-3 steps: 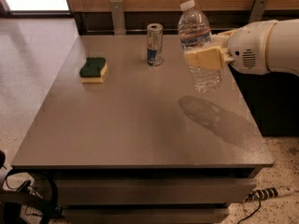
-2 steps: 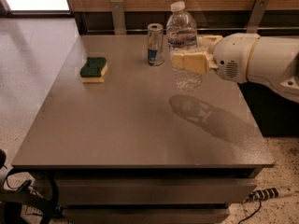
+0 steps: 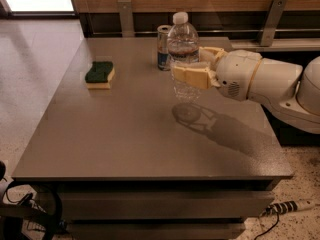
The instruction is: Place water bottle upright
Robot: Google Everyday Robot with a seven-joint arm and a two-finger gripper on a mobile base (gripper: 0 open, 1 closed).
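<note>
I need to use my gripper to set the water bottle down standing upright on the grey table (image 3: 188, 131) just in front of its shadow.
The water bottle (image 3: 183, 48) is clear ribbed plastic with a white cap. It is upright and held in the air above the grey table (image 3: 125, 134), its shadow on the tabletop just below it. My gripper (image 3: 192, 70) comes in from the right and is shut on the bottle's middle, with one cream finger (image 3: 191, 77) across its front. The bottle's base hangs a little above the surface.
A slim silver-and-blue can (image 3: 163, 47) stands upright just behind and left of the bottle. A green-and-yellow sponge (image 3: 99, 74) lies at the left. A wooden wall with metal brackets runs behind the table. A power strip (image 3: 292, 206) lies on the floor at the right.
My gripper has carried the bottle leftward and toward the middle of the table, closer to the can. The bottle has stayed upright. The can and sponge have not moved.
</note>
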